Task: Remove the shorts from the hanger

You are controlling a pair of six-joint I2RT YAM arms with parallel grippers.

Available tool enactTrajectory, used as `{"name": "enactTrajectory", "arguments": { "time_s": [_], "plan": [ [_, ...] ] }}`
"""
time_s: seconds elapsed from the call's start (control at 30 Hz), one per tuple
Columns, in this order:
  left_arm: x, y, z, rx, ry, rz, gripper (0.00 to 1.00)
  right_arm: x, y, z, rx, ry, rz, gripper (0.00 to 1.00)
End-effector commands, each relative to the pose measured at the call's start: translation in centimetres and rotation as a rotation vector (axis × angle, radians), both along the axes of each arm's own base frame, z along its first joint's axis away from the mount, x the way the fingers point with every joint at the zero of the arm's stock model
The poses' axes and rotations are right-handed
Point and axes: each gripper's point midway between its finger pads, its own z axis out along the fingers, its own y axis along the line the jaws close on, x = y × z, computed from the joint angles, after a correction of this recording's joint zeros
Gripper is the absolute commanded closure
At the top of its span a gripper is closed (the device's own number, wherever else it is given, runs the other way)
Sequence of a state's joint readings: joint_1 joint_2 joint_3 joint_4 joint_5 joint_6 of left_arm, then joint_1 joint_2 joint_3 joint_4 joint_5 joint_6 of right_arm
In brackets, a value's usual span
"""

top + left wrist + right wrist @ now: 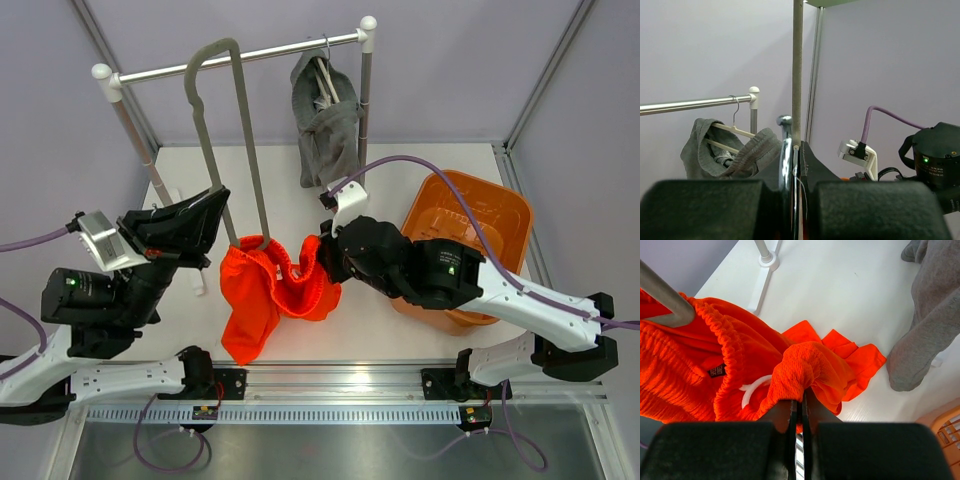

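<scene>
I should let go of the orange-red shorts, now hanging from the grey hanger, with my right gripper on the bottom of the orange plastic basket (452,258).
The orange-red shorts (275,295) hang by their waistband from the lower end of a long grey hanger (240,110), with their legs draped on the white table. My left gripper (214,200) is shut on the hanger's rod (797,75), which rises between its fingers. My right gripper (325,258) is shut on a bunched fold of the orange-red shorts (805,370), close to the waistband and the grey hanger bar (665,297). The grey shorts (325,130) hang on a white hanger (325,80) at the rail's right end and also show in the wrist views (725,150) (930,325).
A metal clothes rail (250,58) on two white-capped posts spans the back of the table. An orange plastic basket (470,225) stands at the right, beside my right arm. A rack foot (767,260) rests on the white tabletop.
</scene>
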State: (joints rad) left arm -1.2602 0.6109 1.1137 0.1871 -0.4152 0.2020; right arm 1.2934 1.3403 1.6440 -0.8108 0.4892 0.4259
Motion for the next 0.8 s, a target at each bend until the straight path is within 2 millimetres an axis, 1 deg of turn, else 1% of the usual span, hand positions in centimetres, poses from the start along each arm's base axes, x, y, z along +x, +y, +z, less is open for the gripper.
{"name": "enactTrajectory", "arguments": {
  "time_s": [0.0, 0.03, 0.1, 0.13, 0.2, 0.23, 0.27, 0.3, 0.33, 0.37, 0.4, 0.43, 0.47, 0.5, 0.53, 0.57, 0.6, 0.63, 0.67, 0.7, 0.73, 0.77],
  "plan": [
    [-1.2, 1.7, 3.6, -0.13, -0.071, -0.028, 1.0, 0.3, -0.2, 2.3, 0.042, -0.038, -0.019, 1.0],
    [-1.0, 1.4, 3.5, -0.117, -0.066, -0.019, 1.0, 0.2, -0.1, 2.4, 0.042, -0.037, -0.015, 1.0],
    [-1.1, 1.1, 3.7, -0.111, -0.075, -0.031, 1.0, 0.1, 0.1, 2.4, 0.039, -0.036, -0.002, 1.0],
    [-1.7, 0.7, 3.8, -0.11, -0.095, -0.063, 1.0, 0.0, 0.4, 2.3, 0.034, -0.035, 0.01, 1.0],
    [-2.0, 0.2, 3.8, -0.118, -0.101, -0.092, 1.0, -0.9, 1.7, 2.0, 0.023, -0.014, 0.088, 1.0],
    [-1.8, -0.4, 3.5, -0.118, -0.091, -0.101, 1.0, -1.3, 2.8, 2.1, 0.032, -0.005, 0.122, 1.0],
    [-1.6, -0.5, 3.4, -0.122, -0.085, -0.093, 1.0, -2.1, 4.2, 2.7, 0.067, -0.004, 0.178, 1.0],
    [-1.1, -0.8, 2.8, -0.112, -0.067, -0.073, 1.0, -3.9, 5.5, 3.2, 0.085, -0.015, 0.239, 1.0],
    [0.0, -0.4, 2.3, -0.119, -0.028, -0.018, 1.0, -5.0, 6.6, 3.2, 0.086, -0.031, 0.283, 1.0],
    [0.3, 0.2, 2.4, -0.145, -0.019, 0.01, 1.0, -6.0, 7.4, 3.5, 0.094, -0.038, 0.313, 1.0],
    [0.6, 0.6, 2.1, -0.15, -0.019, 0.036, 1.0, -7.7, 8.1, 4.3, 0.106, -0.046, 0.359, 1.0],
    [1.0, 0.8, 1.5, -0.145, -0.013, 0.07, 1.0, -8.4, 8.8, 3.9, 0.088, -0.046, 0.377, 1.0],
    [1.2, 1.1, 1.6, -0.151, -0.013, 0.087, 1.0, -9.1, 9.0, 3.9, 0.075, -0.054, 0.401, 1.0],
    [1.5, 1.5, 1.5, -0.15, -0.004, 0.111, 1.0, -10.3, 9.4, 4.2, 0.082, -0.058, 0.438, 1.0],
    [1.6, 1.5, 1.7, -0.141, -0.009, 0.126, 1.0, -10.6, 9.6, 4.0, 0.075, -0.056, 0.451, 1.0],
    [1.6, 1.8, 1.9, -0.15, -0.012, 0.135, 1.0, -10.8, 9.7, 3.9, 0.072, -0.053, 0.456, 1.0],
    [1.6, 1.9, 2.0, -0.152, -0.016, 0.137, 1.0, -10.6, 9.7, 3.6, 0.061, -0.055, 0.446, 1.0],
    [1.6, 2.3, 2.6, -0.162, -0.022, 0.144, 1.0, -10.4, 9.6, 3.2, 0.053, -0.053, 0.425, 1.0],
    [1.6, 2.3, 2.6, -0.148, -0.017, 0.145, 1.0, -9.1, 8.8, 2.9, 0.025, -0.073, 0.353, 1.0],
    [1.9, 2.3, 2.6, -0.14, -0.001, 0.158, 1.0, -8.4, 8.1, 2.8, 0.013, -0.081, 0.302, 1.0],
    [2.1, 2.3, 2.6, -0.127, 0.014, 0.172, 1.0, -6.9, 7.0, 3.0, 0.004, -0.101, 0.213, 1.0],
    [2.3, 2.9, 2.9, -0.111, 0.037, 0.191, 1.0, -6.2, 5.8, 3.0, -0.018, -0.105, 0.175, 1.0]
  ]
}}
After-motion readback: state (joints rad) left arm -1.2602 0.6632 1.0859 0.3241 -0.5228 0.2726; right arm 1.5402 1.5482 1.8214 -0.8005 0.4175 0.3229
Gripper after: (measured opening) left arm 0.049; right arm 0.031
